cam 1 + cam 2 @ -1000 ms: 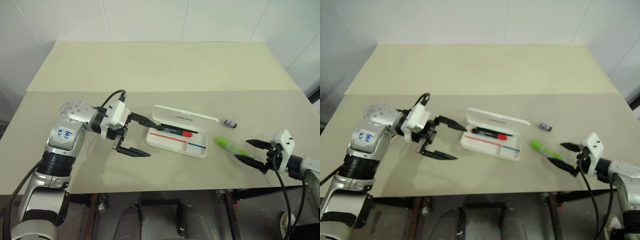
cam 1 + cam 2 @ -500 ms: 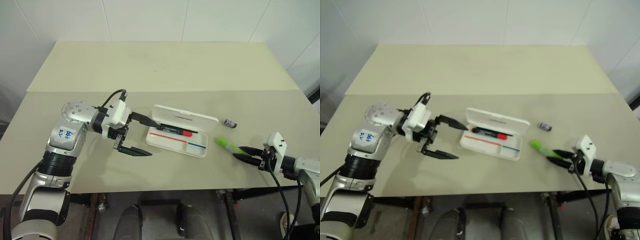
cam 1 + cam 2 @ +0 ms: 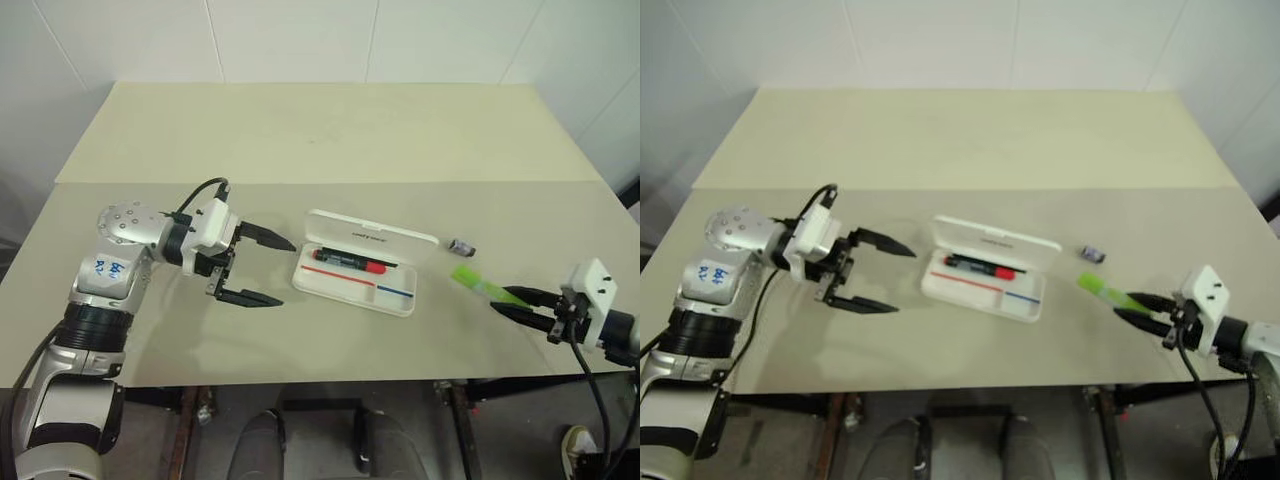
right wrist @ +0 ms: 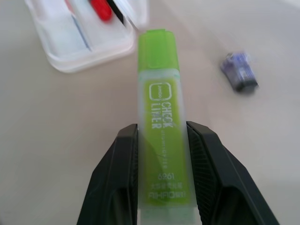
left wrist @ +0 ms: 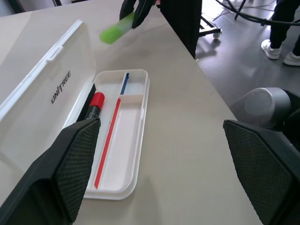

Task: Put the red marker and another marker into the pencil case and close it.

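Next, my right gripper releases the lime-green marker along the red line in the pencil case (image 3: 336, 284), in front of the red marker.
The pencil case (image 3: 408, 300) lies open at the table's middle, its lid (image 3: 375, 232) tipped back. The red marker (image 3: 350, 262) rests inside along the hinge side, red cap to the right. My right gripper (image 3: 505, 300) is shut on the lime-green marker (image 3: 478, 284), held just above the table right of the case with its green end pointing at the case. In the right wrist view both fingers (image 4: 117, 178) press the marker's barrel (image 4: 163, 108). My left gripper (image 3: 287, 272) stands open left of the case, holding nothing.
A small dark grey stub (image 3: 461, 245) lies on the table just beyond the green marker, right of the case. A seam (image 3: 150, 182) crosses the tabletop behind the case. The table's front edge runs close under my right gripper.
My right gripper closed on the green marker and lifted it off the table, drawing it slightly right. My left gripper drew back to the left, away from the case.
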You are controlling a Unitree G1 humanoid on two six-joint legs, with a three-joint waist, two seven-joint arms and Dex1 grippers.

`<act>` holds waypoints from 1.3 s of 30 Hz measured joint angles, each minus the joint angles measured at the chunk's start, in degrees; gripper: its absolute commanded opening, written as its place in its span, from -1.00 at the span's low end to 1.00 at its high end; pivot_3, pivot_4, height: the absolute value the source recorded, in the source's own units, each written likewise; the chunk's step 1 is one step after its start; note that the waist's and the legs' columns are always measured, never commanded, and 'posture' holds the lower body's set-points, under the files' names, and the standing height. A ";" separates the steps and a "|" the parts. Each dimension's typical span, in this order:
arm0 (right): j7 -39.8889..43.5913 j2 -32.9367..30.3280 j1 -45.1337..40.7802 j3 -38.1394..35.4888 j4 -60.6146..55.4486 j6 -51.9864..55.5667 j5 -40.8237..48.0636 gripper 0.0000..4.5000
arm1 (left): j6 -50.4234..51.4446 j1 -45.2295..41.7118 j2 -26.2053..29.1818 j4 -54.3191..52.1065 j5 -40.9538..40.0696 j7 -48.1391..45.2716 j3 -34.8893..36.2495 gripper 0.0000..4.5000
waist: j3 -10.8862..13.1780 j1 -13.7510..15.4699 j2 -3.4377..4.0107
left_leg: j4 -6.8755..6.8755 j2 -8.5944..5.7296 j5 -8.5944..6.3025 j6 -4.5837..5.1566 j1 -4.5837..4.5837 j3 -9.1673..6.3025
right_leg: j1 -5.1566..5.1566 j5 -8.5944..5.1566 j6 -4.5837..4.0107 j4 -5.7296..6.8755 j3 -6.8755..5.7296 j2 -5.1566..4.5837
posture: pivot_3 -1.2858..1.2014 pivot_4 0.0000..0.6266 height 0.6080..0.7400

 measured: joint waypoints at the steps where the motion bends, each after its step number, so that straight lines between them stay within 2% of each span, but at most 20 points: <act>1: -0.39 0.00 1.21 -0.06 -3.12 1.67 1.04 -0.51 | -0.39 0.17 0.15 0.54 0.00 -0.01 0.07 1.00 | 0.00 -0.05 0.00 | 0.00 0.00 0.00 0.00 0.00 0.01 | 0.00 -0.02 -0.04 0.00 0.01 -0.01 | 0.03 -0.52 1.00; 5: -3.09 0.48 2.91 1.12 -15.97 8.19 5.74 -0.51 | -1.91 1.61 1.03 1.87 0.05 -0.01 0.17 1.00 | -0.01 -0.16 0.01 | 0.01 0.00 0.00 0.00 0.02 0.01 | 0.00 -0.11 -0.24 0.00 0.04 0.00 | 0.03 -0.52 1.00; 8: -6.26 3.14 -0.59 6.06 -23.10 11.91 8.39 -0.51 | -2.75 1.64 2.04 3.18 0.06 -0.01 0.54 1.00 | -0.01 -0.17 0.00 | 0.01 0.00 -0.01 0.00 0.02 0.00 | 0.01 -0.07 -0.29 -0.10 0.06 0.00 | 0.03 -0.52 1.00; 15: -10.04 8.52 -10.02 17.95 -25.54 15.35 7.94 -0.51 | -3.57 2.19 2.94 3.41 0.10 -0.02 1.31 1.00 | -0.01 0.01 -0.01 | -0.07 0.00 -0.03 0.03 -0.18 0.02 | -0.12 -0.06 -0.30 -0.24 0.04 -0.01 | 0.03 -0.52 1.00; 19: -9.27 12.81 -16.86 26.42 -18.76 13.38 3.26 -0.51 | -3.59 3.80 3.79 2.56 0.15 -0.02 1.34 1.00 | -0.02 -0.23 -0.02 | -0.07 0.00 -0.03 0.04 -0.28 0.05 | -0.29 -0.05 -0.28 -0.13 0.05 0.01 | 0.03 -0.52 1.00; 25: -5.84 17.40 -25.89 32.55 -6.10 7.51 -3.33 -0.51 | -3.56 4.45 4.15 0.89 0.18 0.00 1.32 1.00 | -0.02 -0.16 -0.02 | 0.01 0.00 -0.03 0.04 -0.39 0.05 | -0.45 0.02 -0.14 0.08 0.04 0.02 | 0.03 -0.52 1.00; 31: -2.79 21.76 -32.83 36.09 5.60 2.07 -8.17 -0.51 | -3.34 5.98 4.01 -0.30 0.17 0.06 1.28 1.00 | -0.02 -0.18 -0.02 | -0.01 0.01 -0.03 0.03 -0.40 0.05 | -0.52 0.13 0.08 0.28 0.03 0.02 | 0.03 -0.52 1.00; 39: -0.86 25.25 -35.51 37.22 10.90 0.00 -11.06 -0.51 | -2.73 6.39 3.95 -1.46 0.17 0.74 1.28 1.00 | -0.02 -0.17 -0.02 | 0.00 0.01 -0.03 0.00 -0.40 0.04 | -0.65 0.18 0.33 0.61 0.02 0.03 | 0.03 -0.52 1.00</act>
